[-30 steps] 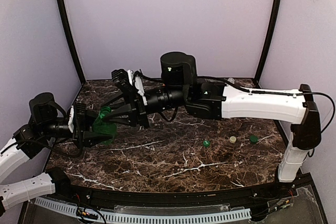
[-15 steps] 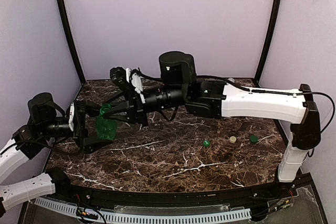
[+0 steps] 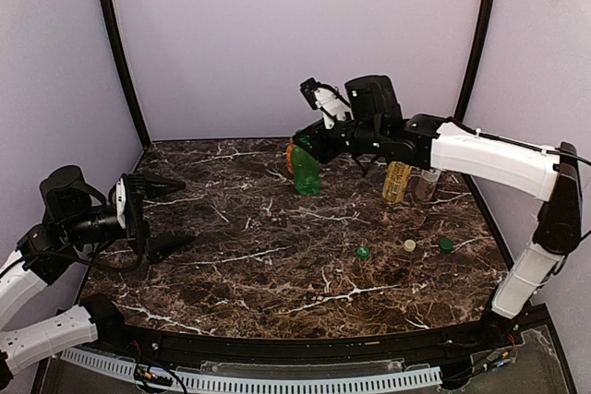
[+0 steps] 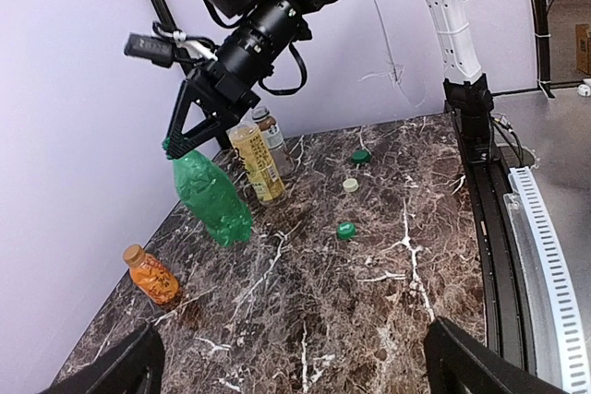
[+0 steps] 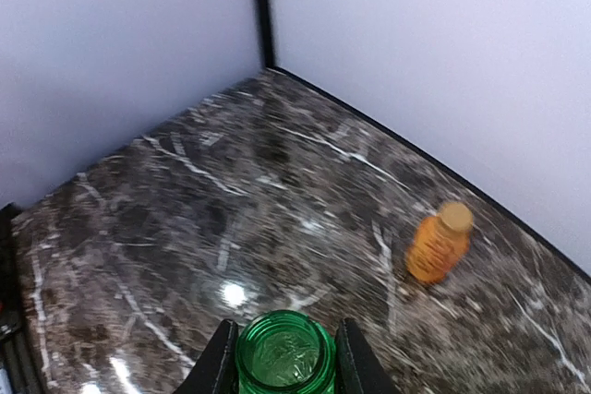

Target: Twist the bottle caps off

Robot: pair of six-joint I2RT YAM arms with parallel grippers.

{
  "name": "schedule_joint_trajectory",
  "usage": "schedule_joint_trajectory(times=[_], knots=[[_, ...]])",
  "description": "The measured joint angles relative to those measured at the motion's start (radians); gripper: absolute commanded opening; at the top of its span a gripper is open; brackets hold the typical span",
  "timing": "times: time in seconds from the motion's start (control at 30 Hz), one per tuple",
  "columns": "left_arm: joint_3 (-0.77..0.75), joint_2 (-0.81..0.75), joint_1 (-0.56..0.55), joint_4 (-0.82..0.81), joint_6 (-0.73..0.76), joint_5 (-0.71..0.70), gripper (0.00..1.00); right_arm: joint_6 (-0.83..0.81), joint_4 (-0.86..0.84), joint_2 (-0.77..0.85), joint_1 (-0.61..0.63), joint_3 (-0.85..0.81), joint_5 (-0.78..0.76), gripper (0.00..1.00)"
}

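The robot's right gripper needs to set the green bottle down on the table [image 3: 355, 204] between the orange bottle and the yellow bottle.
My right gripper [image 3: 301, 147] is shut on the neck of the green bottle [image 3: 307, 171], which hangs tilted at the back middle with its base well above the table. In the right wrist view its open, capless mouth [image 5: 284, 353] sits between my fingers [image 5: 218, 363]. The squat orange bottle [image 3: 290, 156], cap on, stands just behind it and also shows in the right wrist view [image 5: 438, 243]. The yellow bottle [image 3: 397, 182] and the clear bottle [image 3: 427, 184] stand at the back right. My left gripper [image 3: 155, 214] is open and empty at the far left.
Three loose caps lie at the right front: a green cap [image 3: 363, 252], a cream cap [image 3: 409, 245] and another green cap [image 3: 446, 244]. The left wrist view shows the green bottle [image 4: 212, 196], the orange bottle [image 4: 152, 274] and the yellow bottle [image 4: 257, 161]. Walls close the back and sides.
My left gripper let go of the green bottle and opened. My right arm carried the bottle by its neck from the left side to the back middle, beside the orange bottle.
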State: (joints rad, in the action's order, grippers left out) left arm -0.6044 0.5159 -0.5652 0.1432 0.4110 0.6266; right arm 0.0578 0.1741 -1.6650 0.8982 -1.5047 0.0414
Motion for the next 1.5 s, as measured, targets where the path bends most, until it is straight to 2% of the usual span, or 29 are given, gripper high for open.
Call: schedule_joint_trajectory(times=[0.13,0.43,1.2,1.5], knots=[[0.007,-0.01,0.01,0.001,0.001,0.0,0.99,0.081,0.005,0.006,-0.142,0.118,-0.136,0.0],[0.01,-0.014,0.033,0.018,0.008,0.0,0.99,0.163,-0.102,-0.053,-0.25,0.265,-0.224,0.0],[0.016,-0.012,0.035,0.023,0.024,0.005,0.99,0.195,-0.497,-0.09,-0.289,0.457,-0.25,0.0],[0.016,-0.012,0.035,0.022,0.024,0.009,0.99,0.143,-0.75,-0.085,-0.289,0.593,-0.252,0.0]])
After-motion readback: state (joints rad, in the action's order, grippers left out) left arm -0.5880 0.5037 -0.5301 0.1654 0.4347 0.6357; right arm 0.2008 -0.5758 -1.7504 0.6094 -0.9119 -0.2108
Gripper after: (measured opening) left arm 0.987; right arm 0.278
